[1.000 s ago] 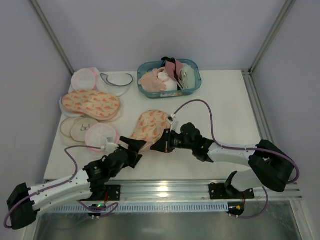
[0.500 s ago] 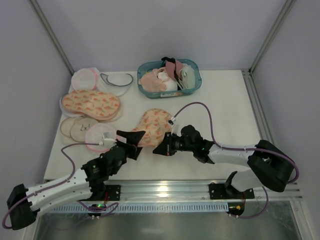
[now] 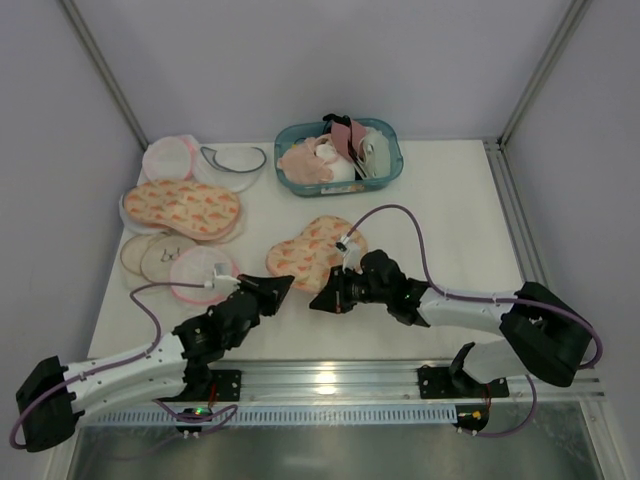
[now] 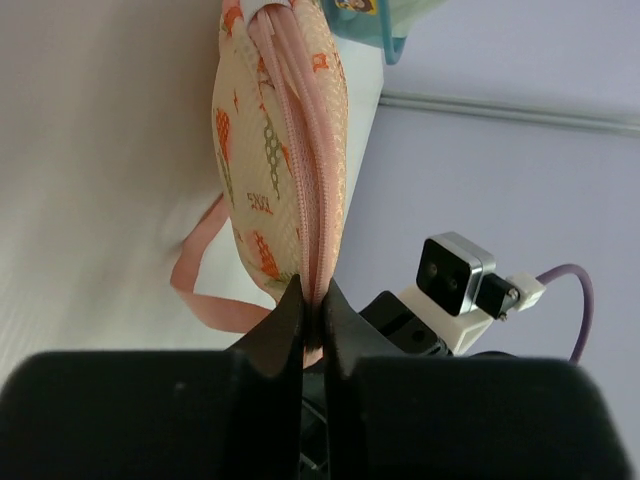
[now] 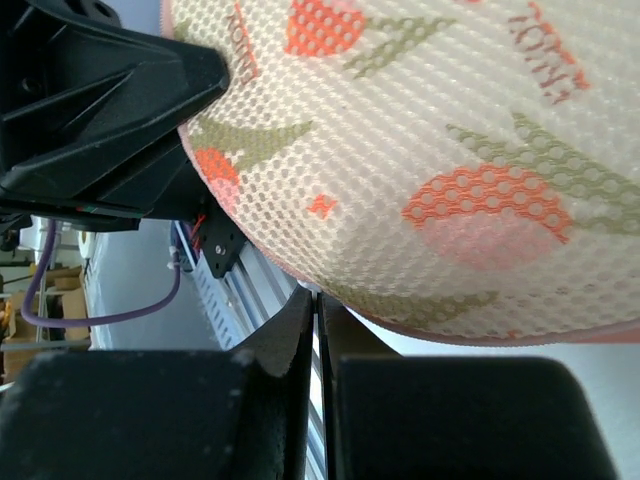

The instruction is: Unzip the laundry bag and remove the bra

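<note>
Both of my grippers crowd the near end of the laundry bag, so I need to open my left gripper and take the zipper edging farther (image 4: 300,150) along while my right gripper holds that end of the laundry bag.
The laundry bag (image 3: 315,250), peach with orange and green print, lies at the table's middle, its near end between my two grippers. My left gripper (image 3: 278,287) is shut on the pink zipper edging at the bag's near end; in the left wrist view the bag (image 4: 280,150) runs away from the left gripper (image 4: 311,295). My right gripper (image 3: 318,297) sits at the same end from the right. In the right wrist view its jaws are closed at the bag's (image 5: 430,150) lower edge, the right gripper (image 5: 317,298) touching it. The bra is hidden.
A teal basket (image 3: 392,165) with pink garments stands at the back. A second peach printed bag (image 3: 180,208), round white mesh pouches (image 3: 168,155) and beige pads (image 3: 150,257) lie at the left. A pink ribbon loop (image 4: 200,290) hangs from the bag.
The bag has swung from steep to lying flatter and farther right. My left gripper moved right and closed on its near edge. The right gripper shifted slightly toward me.
</note>
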You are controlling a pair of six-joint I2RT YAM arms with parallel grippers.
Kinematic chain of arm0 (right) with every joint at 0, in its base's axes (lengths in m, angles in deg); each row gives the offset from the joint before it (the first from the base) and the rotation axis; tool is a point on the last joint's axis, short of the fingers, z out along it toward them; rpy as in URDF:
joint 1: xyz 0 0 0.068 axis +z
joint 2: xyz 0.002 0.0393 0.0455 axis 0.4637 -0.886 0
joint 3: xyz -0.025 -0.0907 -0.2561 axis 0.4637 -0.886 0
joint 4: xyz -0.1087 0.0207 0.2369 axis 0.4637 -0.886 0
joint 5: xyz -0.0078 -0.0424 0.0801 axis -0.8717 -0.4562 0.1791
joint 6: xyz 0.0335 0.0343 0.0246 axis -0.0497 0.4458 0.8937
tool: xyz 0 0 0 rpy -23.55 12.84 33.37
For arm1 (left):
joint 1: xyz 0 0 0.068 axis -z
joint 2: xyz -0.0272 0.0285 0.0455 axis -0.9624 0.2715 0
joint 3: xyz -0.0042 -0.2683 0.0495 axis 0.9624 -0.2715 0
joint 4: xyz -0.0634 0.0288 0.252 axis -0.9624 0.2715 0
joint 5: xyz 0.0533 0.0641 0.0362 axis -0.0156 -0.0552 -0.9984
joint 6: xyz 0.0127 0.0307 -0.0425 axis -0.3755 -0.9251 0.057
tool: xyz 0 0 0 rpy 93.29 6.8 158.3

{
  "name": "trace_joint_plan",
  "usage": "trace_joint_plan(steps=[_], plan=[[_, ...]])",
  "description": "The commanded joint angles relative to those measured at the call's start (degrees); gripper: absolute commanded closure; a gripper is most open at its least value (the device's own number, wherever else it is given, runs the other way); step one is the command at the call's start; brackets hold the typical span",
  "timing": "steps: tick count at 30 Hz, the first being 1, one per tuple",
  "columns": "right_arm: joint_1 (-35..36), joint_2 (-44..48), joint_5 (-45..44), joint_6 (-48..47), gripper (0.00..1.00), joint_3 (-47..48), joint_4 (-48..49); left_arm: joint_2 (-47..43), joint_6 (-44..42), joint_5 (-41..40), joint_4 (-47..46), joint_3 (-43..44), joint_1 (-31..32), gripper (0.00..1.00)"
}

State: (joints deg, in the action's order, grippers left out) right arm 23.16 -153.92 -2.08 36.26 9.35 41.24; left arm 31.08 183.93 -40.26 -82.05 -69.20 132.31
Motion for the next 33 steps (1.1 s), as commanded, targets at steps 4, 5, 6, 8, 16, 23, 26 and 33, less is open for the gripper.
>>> trace_joint_plan(steps=[4,5,6,8,16,23,26,33], plan=[[0.2,3.3,-5.5,-6.7,0.96,5.3,-15.8,-3.7,-2.5,-4.0,1.2,0.8,0.0,1.0],[0.1,3.6,-6.5,-7.3,0.96,6.0,-18.2,-4.1,-2.8,-4.1,2.0,0.9,0.0,1.0],[0.2,3.6,-7.8,-8.2,0.96,6.8,-20.9,-5.0,-3.1,-4.1,2.8,1.0,0.0,1.0],[0.2,3.6,-14.2,-9.1,0.96,9.4,-30.9,-5.8,-4.1,-4.0,4.7,1.1,0.0,1.0],[-0.3,1.8,-31.3,-10.2,0.96,10.8,-43.7,-9.7,-10.8,-0.3,15.3,4.0,-0.1,1.0],[-4.0,-2.9,-36.3,-10.4,0.96,11.3,-43.8,-17.0,-16.9,1.2,22.2,4.5,-0.3,1.0],[-5.3,-1.2,-40.6,-9.5,0.96,12.1,-47.0,-20.3,-18.2,-1.3,29.2,5.4,-0.4,1.0],[-8.0,7.6,-48.4,-8.4,0.96,12.1,-53.0,-20.4,-21.2,-4.1,32.3,5.9,-0.4,1.0]])
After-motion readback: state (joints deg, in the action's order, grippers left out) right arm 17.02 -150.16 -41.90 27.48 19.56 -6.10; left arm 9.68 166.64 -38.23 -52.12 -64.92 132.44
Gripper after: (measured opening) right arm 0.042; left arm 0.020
